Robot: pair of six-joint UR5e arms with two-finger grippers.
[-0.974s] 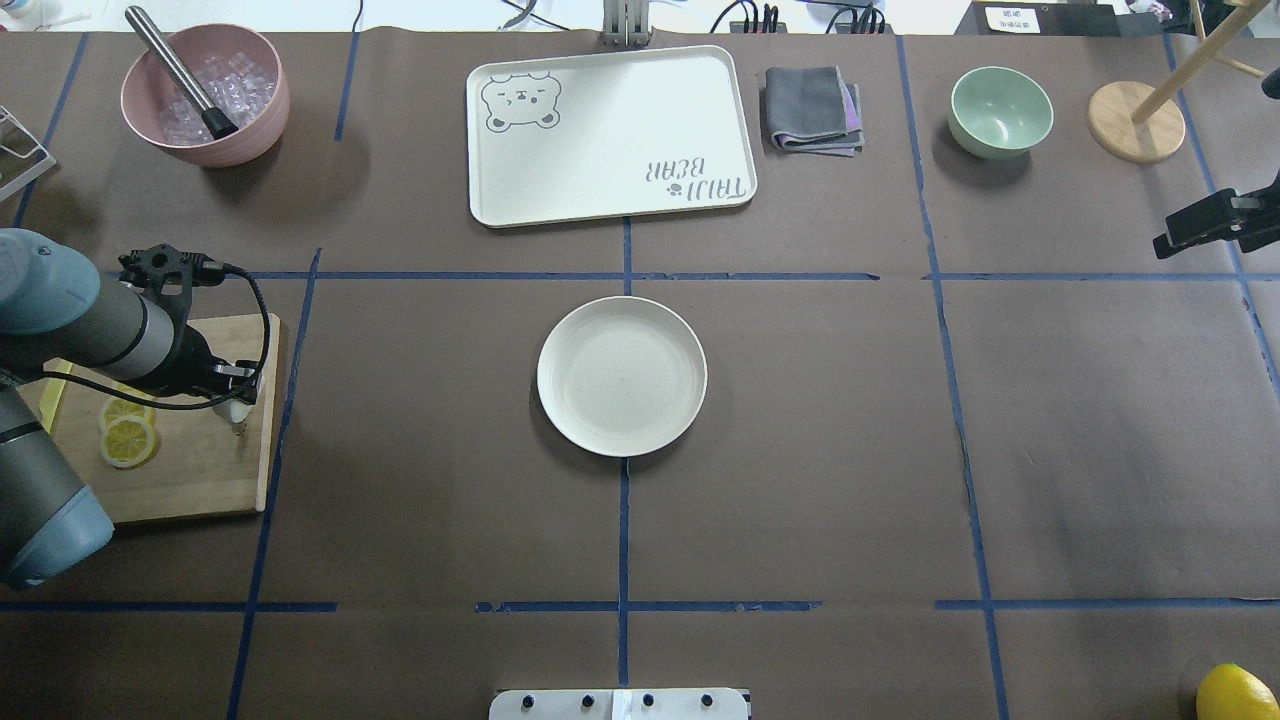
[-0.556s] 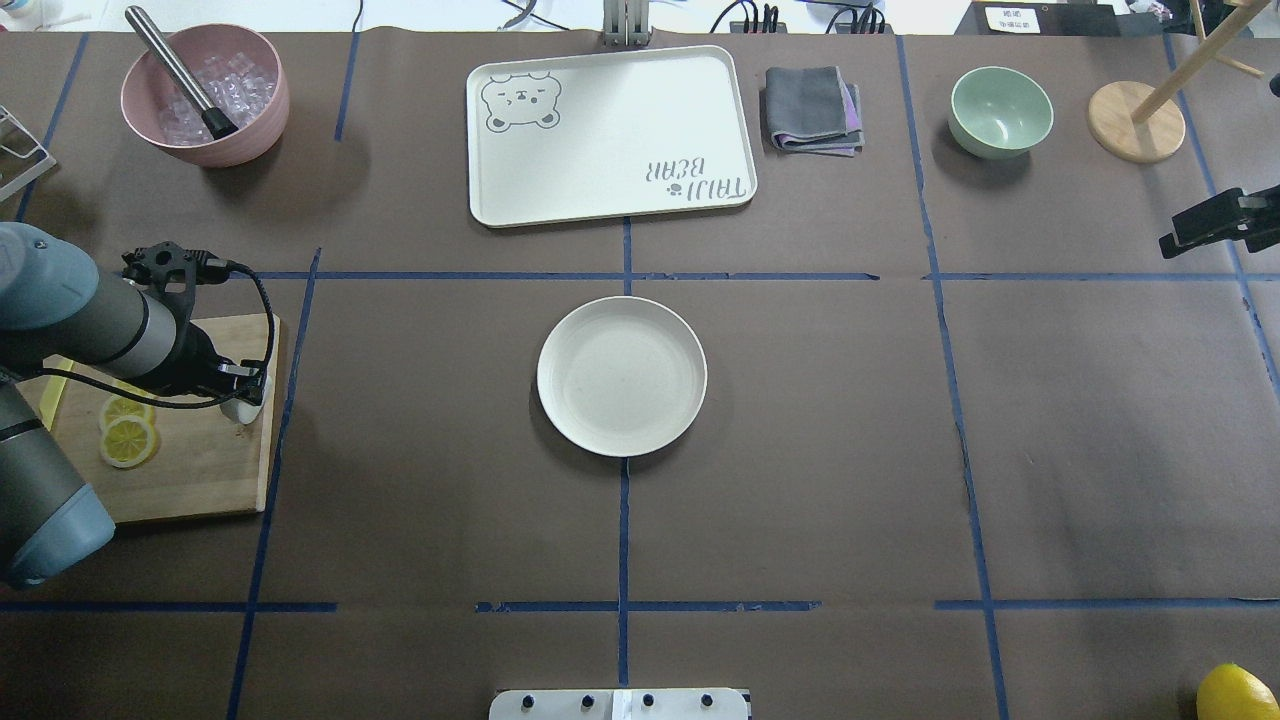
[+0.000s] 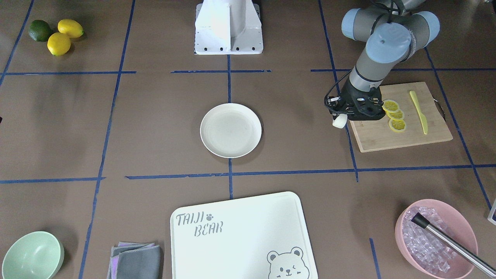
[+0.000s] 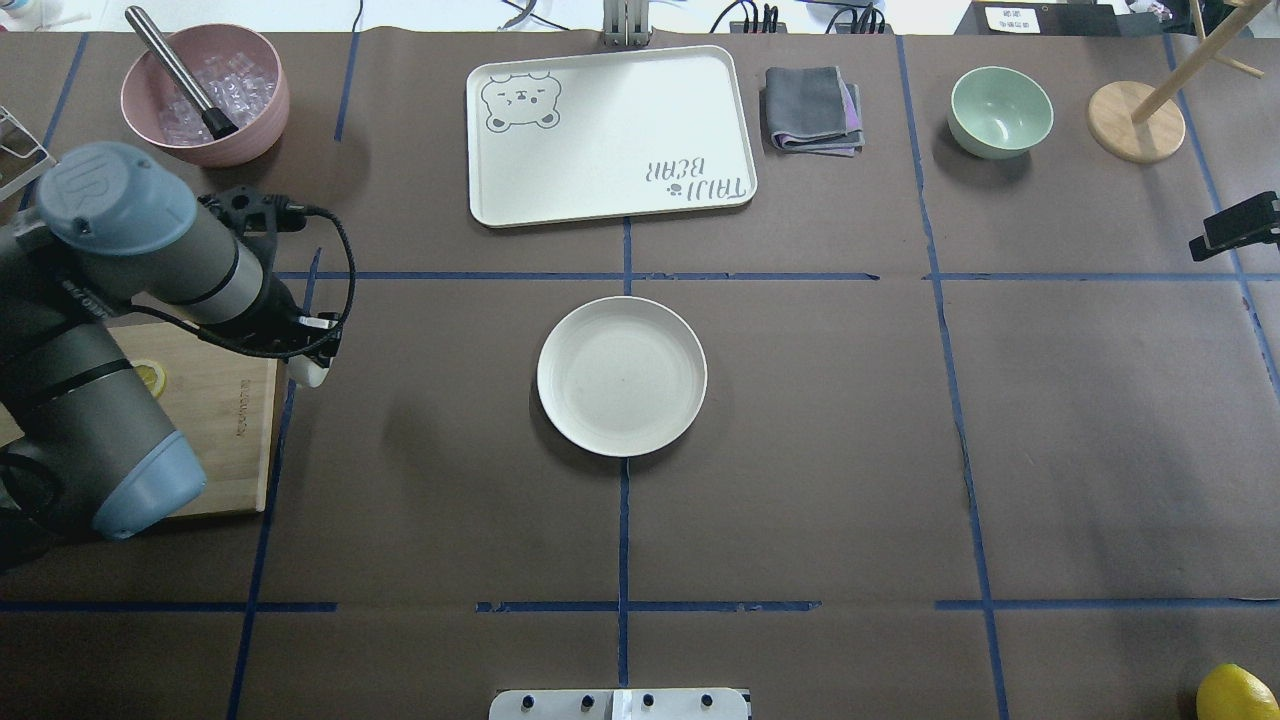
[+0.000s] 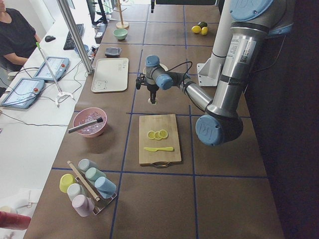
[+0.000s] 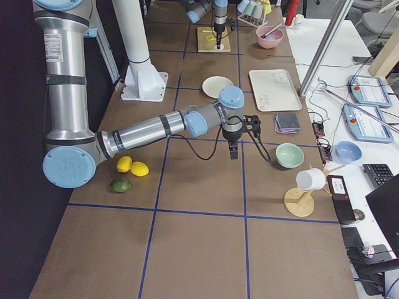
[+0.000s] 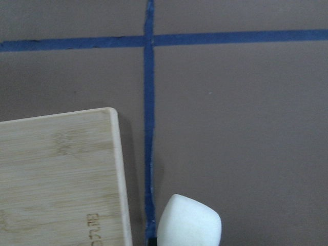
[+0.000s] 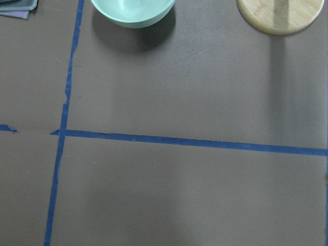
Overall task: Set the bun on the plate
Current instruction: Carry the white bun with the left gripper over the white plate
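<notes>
My left gripper is to release the bun, now just past the cutting board's edge, on the middle of the bare cream-white plate [image 3: 230, 130].
The bun [image 3: 339, 121], a small white rounded block, hangs just above the table with my left gripper [image 3: 338, 116] shut on it. It is past the edge of the wooden cutting board [image 3: 381, 135], on the plate's side. The left wrist view shows the bun [image 7: 189, 223] over a blue tape line beside the board's corner [image 7: 61, 174]. The plate [image 4: 622, 376], round, cream-white and bare, lies at the table's centre, well to the right of my left gripper [image 4: 310, 366] in the overhead view. My right gripper [image 4: 1235, 228] is at the far right edge; whether it is open or shut I cannot tell.
Lemon slices [image 3: 395, 115] and a yellow knife [image 3: 419, 111] lie on the board. Along the far edge stand a pink bowl of ice [image 4: 205, 95], the bear-print tray [image 4: 610, 135], a folded cloth [image 4: 812, 108], a green bowl [image 4: 1000, 110] and a wooden stand [image 4: 1135, 120].
My left arm has lifted and swung right with the bun, from over the board to just past its edge. The right gripper has drawn further toward the right edge.
</notes>
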